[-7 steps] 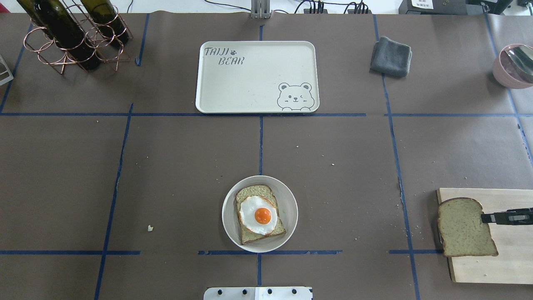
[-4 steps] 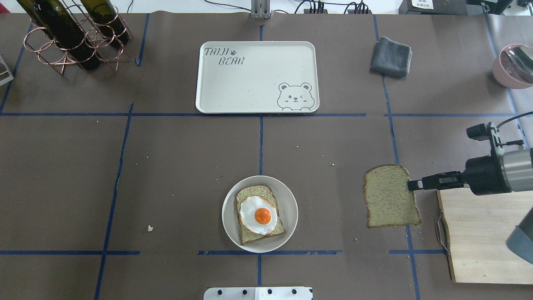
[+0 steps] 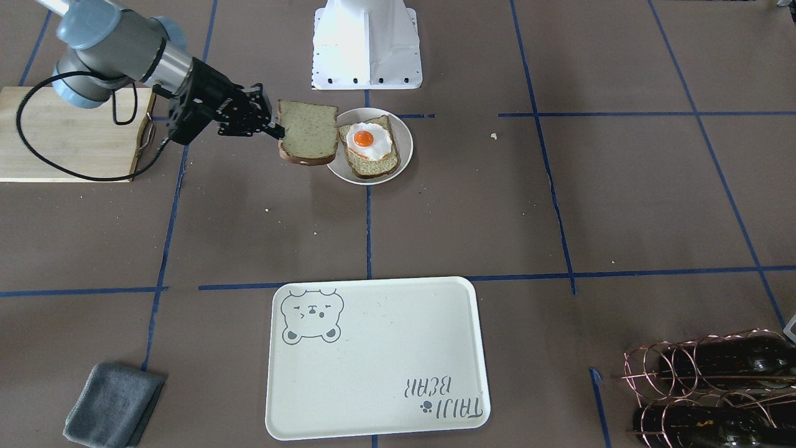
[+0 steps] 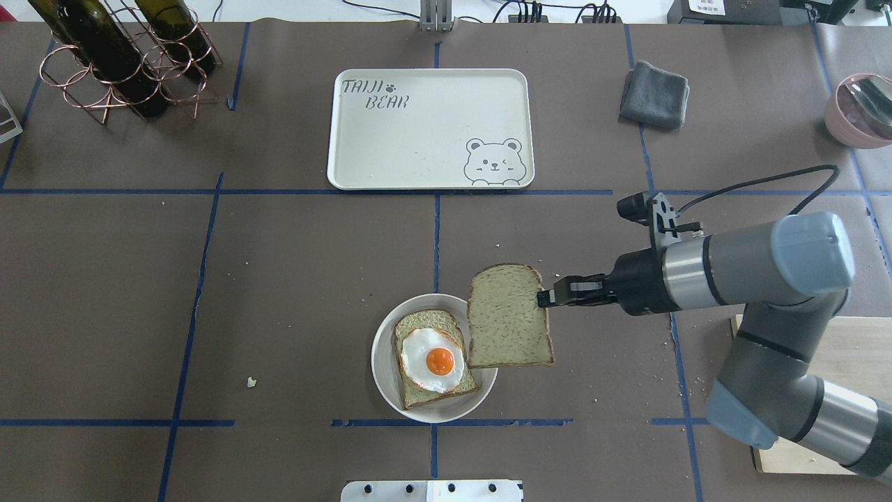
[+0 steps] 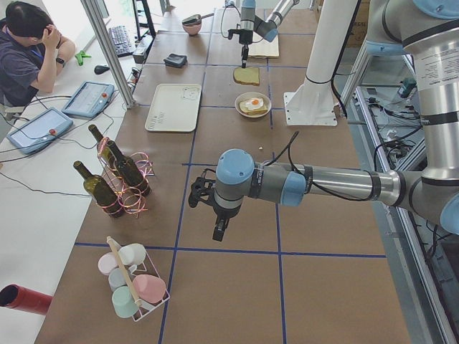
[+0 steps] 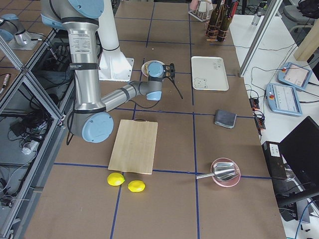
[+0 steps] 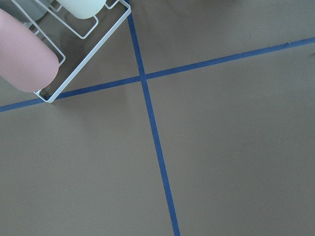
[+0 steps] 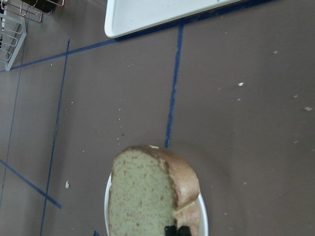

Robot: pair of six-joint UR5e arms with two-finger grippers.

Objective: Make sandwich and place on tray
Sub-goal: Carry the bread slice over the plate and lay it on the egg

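Note:
My right gripper is going to release the tan bread slice, leaving it on top of the fried egg (image 3: 367,142) on the white plate.
My right gripper (image 4: 543,298) is shut on the right edge of a tan bread slice (image 4: 509,317) and holds it in the air over the right rim of the small round white plate (image 4: 380,355). On the plate lies the other bread slice (image 4: 418,324) with the fried egg (image 4: 435,360) on top. The front-facing view shows the gripper (image 3: 274,130), the held slice (image 3: 308,140) and the egg (image 3: 368,140). The right wrist view shows the held slice (image 8: 142,196). The cream tray (image 4: 428,129) lies bare at the far middle. My left gripper (image 5: 217,233) hangs far off to the left; I cannot tell its state.
A pale wooden board (image 4: 860,348) lies at the right, partly under my right arm. A grey cloth (image 4: 655,94), a pink bowl (image 4: 860,108) and a wire rack with wine bottles (image 4: 118,63) stand at the back. A mug rack (image 7: 29,54) is near the left wrist.
My right gripper has carried the bread slice from the wooden board leftward across the table to the plate's right rim. The plate, egg and tray have not moved.

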